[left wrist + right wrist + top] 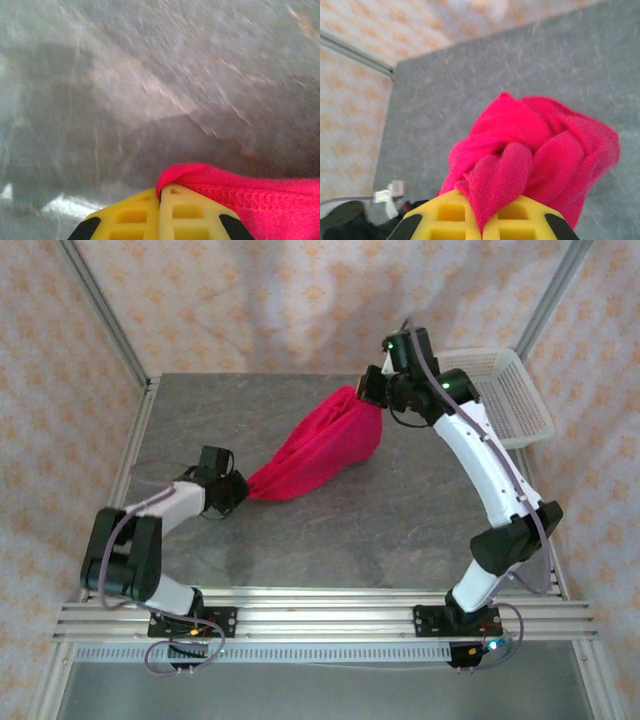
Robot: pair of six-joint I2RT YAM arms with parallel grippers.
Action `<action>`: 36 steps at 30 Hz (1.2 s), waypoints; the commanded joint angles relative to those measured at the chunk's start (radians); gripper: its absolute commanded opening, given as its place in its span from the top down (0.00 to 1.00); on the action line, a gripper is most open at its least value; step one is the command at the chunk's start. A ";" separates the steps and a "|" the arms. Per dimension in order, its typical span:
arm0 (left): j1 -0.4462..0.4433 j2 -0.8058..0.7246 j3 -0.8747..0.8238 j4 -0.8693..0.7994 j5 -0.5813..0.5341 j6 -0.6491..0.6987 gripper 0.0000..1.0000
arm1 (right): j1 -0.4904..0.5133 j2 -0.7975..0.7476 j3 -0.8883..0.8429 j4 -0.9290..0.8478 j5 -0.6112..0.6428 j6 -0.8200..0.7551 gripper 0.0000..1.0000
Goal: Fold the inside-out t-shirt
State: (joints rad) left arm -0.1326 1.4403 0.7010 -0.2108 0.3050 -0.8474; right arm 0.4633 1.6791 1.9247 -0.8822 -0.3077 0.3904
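Note:
Next, I let go of the t-shirt's raised end with my right gripper on the bare grey table point(396, 507) between the basket and the rail.
The inside-out t-shirt point(322, 445) is a bright red bunched length of cloth stretched slantwise across the grey table point(330, 530) between my two grippers. My left gripper point(240, 490) is shut on its near-left end; in the left wrist view the red hem point(240, 192) is pinched between the yellow fingers point(190, 212). My right gripper point(372, 392) is shut on the far-right end, held high above the table. From the right wrist a fold of the t-shirt point(530, 150) rises out between the yellow fingers point(445, 215).
A white plastic basket point(508, 392) stands at the back right, just behind the right arm. Metal frame posts point(105, 310) and patterned curtains enclose the table. The aluminium rail point(320, 620) with both arm bases runs along the near edge.

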 commanded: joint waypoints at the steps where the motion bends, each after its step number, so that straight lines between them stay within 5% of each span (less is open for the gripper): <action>1: -0.062 -0.147 -0.022 0.037 -0.158 -0.051 0.99 | 0.001 -0.035 -0.252 0.035 -0.036 -0.026 1.00; 4: -0.072 -0.228 0.020 -0.034 -0.208 0.079 0.71 | -0.003 -0.166 -0.558 0.185 -0.012 -0.003 1.00; 7: -0.103 -0.200 0.114 -0.019 -0.078 0.250 0.47 | -0.011 -0.270 -0.787 0.353 -0.060 0.013 1.00; 10: -0.215 -0.098 0.237 -0.017 0.023 0.415 0.45 | -0.021 -0.321 -0.908 0.437 -0.059 0.023 1.00; 15: -0.416 0.090 0.350 0.034 0.008 0.583 0.42 | -0.041 -0.360 -0.998 0.496 -0.054 0.049 1.00; 23: -0.516 0.432 0.659 -0.112 -0.085 0.714 0.35 | -0.049 -0.370 -0.998 0.479 -0.057 0.032 1.00; 26: -0.513 0.529 0.758 -0.167 -0.145 0.733 0.43 | -0.051 -0.375 -1.006 0.475 -0.056 0.032 1.00; 30: -0.472 0.608 0.922 -0.306 -0.131 0.719 1.00 | -0.069 -0.392 -1.030 0.461 -0.037 0.025 1.00; 36: -0.338 0.521 1.185 -0.499 -0.058 0.605 1.00 | -0.134 -0.356 -1.040 0.397 0.112 0.032 1.00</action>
State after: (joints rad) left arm -0.5556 2.0605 1.7405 -0.5674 0.2329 -0.1783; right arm 0.3630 1.3125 0.8955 -0.4355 -0.3153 0.4187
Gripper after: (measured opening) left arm 0.052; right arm 0.051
